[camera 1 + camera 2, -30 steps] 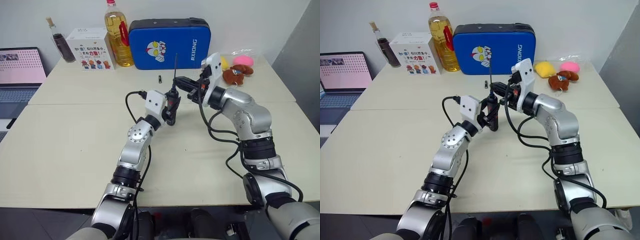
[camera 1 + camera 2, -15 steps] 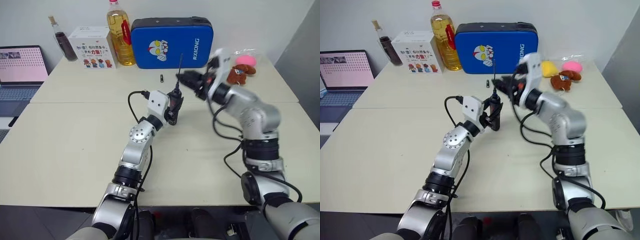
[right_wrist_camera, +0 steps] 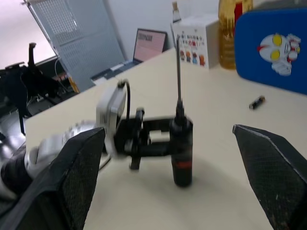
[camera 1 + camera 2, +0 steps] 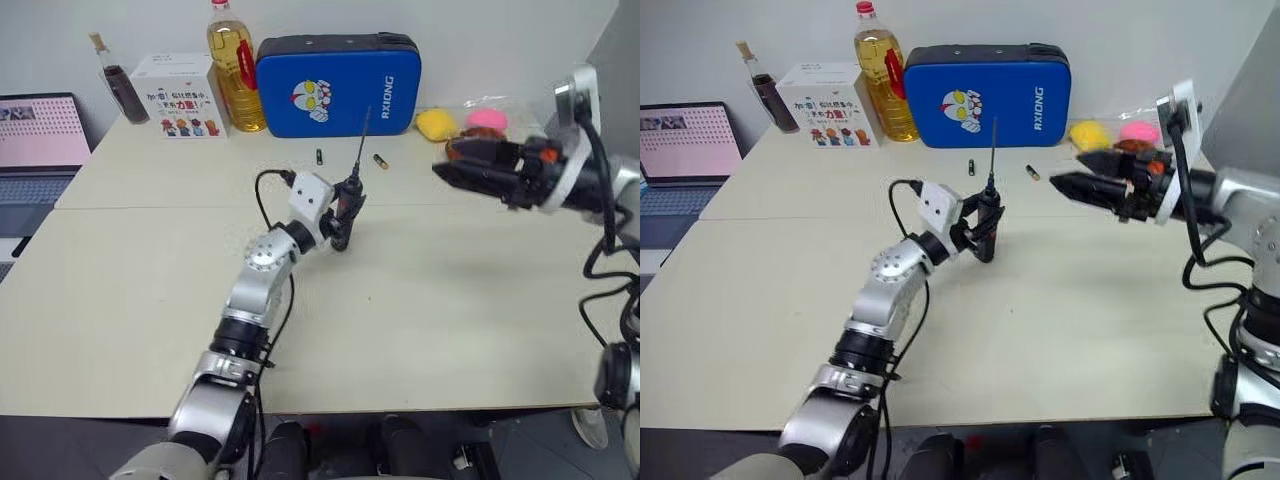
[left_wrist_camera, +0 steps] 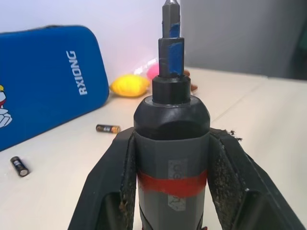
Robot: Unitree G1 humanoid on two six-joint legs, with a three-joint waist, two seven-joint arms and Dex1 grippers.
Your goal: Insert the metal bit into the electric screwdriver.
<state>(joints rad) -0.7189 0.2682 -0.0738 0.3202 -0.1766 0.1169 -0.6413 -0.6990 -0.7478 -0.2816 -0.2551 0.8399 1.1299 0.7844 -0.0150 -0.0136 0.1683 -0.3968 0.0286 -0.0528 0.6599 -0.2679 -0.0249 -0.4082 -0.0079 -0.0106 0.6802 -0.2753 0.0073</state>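
Next, my left gripper puts the electric screwdriver down on the bare table [image 4: 240, 242] in front of the oil bottle.
My left gripper [image 4: 341, 218] is shut on the electric screwdriver [image 4: 344, 205], a dark pen-shaped tool with a red band [image 5: 172, 184], held upright over the table's middle. Both fingers [image 5: 108, 191] press against its body [image 5: 171, 139]. The metal bit [image 4: 358, 143], a thin grey rod, stands in the screwdriver's upper end and points up, leaning slightly right; it is also visible in the right wrist view [image 3: 178, 67]. My right gripper [image 4: 447, 165] hangs well to the right of the tool, open and empty, its fingers [image 3: 79, 163] spread wide and aimed back at the screwdriver [image 3: 182, 151].
Two small batteries [image 4: 319, 156] [image 4: 380, 160] lie on the table behind the tool. Along the far edge stand a blue case [image 4: 338, 85], an oil bottle [image 4: 235, 65], a white box [image 4: 180, 95] and a dark bottle [image 4: 115, 85]. A laptop [image 4: 40, 135] sits far left, plush toys [image 4: 470, 120] far right.
My right gripper opened, let go of the bit and drew away to the right. The bit stays standing in the screwdriver, which my left gripper still holds in nearly the same place.
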